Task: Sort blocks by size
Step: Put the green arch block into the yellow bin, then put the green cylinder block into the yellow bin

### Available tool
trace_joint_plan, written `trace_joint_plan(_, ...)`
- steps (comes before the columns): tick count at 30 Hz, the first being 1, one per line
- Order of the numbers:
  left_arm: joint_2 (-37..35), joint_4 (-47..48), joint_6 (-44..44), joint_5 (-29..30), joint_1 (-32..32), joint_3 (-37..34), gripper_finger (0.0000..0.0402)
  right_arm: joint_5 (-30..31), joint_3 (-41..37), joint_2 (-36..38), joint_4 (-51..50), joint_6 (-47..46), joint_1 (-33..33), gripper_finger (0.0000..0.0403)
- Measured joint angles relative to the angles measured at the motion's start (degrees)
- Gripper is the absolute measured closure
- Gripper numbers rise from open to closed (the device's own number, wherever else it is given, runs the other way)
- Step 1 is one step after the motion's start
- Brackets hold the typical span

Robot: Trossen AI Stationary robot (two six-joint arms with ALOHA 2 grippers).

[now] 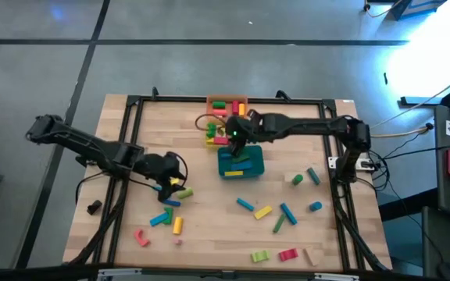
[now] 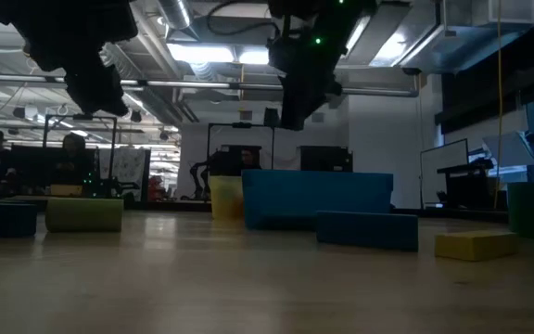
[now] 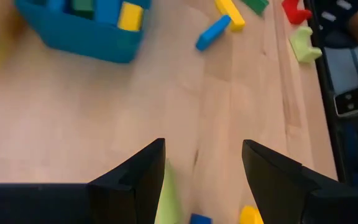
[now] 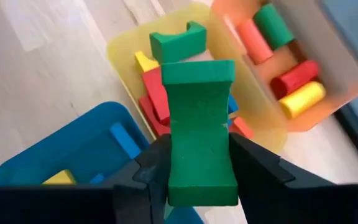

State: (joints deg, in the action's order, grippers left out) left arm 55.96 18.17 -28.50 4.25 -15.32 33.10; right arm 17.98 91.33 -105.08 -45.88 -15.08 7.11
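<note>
My left gripper is to go next to the middle of the yellow-green block [image 1: 184,193] [image 3: 168,202] beside the blue block and close there.
My right gripper [image 1: 237,139] is shut on a green arch block [image 4: 201,134], high above the yellow tray [image 4: 123,50] and the teal tray [image 4: 55,155]. The yellow tray holds another green arch and red blocks; the orange tray [image 4: 334,50] holds red, green, yellow and pink cylinders. My left gripper [image 3: 204,180] stands open, slanting down over loose blocks on the table's left half: a yellow-green one [image 3: 166,200], a blue one [image 3: 199,219] and a yellow one [image 3: 251,215] lie under its fingertips. It touches none of them. My right gripper pinches the green arch block by its two long sides [image 4: 178,158] between its two fingers. The fingers slant down from the table's right side and lie along the block, whose notched end [image 4: 197,70] sticks out past the fingertips. The block is lifted clear of the trays.
More blocks lie scattered over the near half of the table, such as a blue bar [image 1: 244,204], a yellow bar [image 1: 262,211] and a red arch [image 1: 287,254]. The teal tray [image 1: 241,164] sits mid-table, with the yellow tray [image 1: 212,133] and the orange tray [image 1: 226,104] behind it.
</note>
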Motion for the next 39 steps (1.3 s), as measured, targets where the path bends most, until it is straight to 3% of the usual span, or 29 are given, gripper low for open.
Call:
trace_joint_plan(3, 2.67, 0.24, -0.17, -0.03, -1.92, 0.86, 0.0204, -4.02, 0.0, 0.0, -0.01, -0.03, 1.97, 0.0235)
trace_joint_plan(9, 6.41, 3.18, 0.36, -0.08, -4.18, 3.81, 0.0204, -4.72, 0.0, 0.0, -0.03, -0.02, 3.07, 0.0205)
trace_joint_plan(16, 10.34, 8.8, -0.22, 4.83, -4.21, 4.22, 0.0204, -7.58, 0.0, 0.0, -1.9, -0.02, 3.0, 0.02)
trace_joint_plan(22, 17.17, 7.77, -0.06, 5.37, -4.21, 4.22, 0.0204, -11.54, 0.0, -0.02, -5.71, -0.05, 2.21, 0.0199)
trace_joint_plan(29, 23.41, 6.0, -0.82, 5.47, -4.1, 4.22, 0.0204, -10.5, 0.0, 0.5, -6.38, -0.04, -3.96, 0.0199)
trace_joint_plan(39, 27.51, 3.52, 0.84, 5.3, -3.94, 4.2, 0.0204, -8.52, 0.0, 1.51, -9.52, -4.29, -17.72, 0.0199)
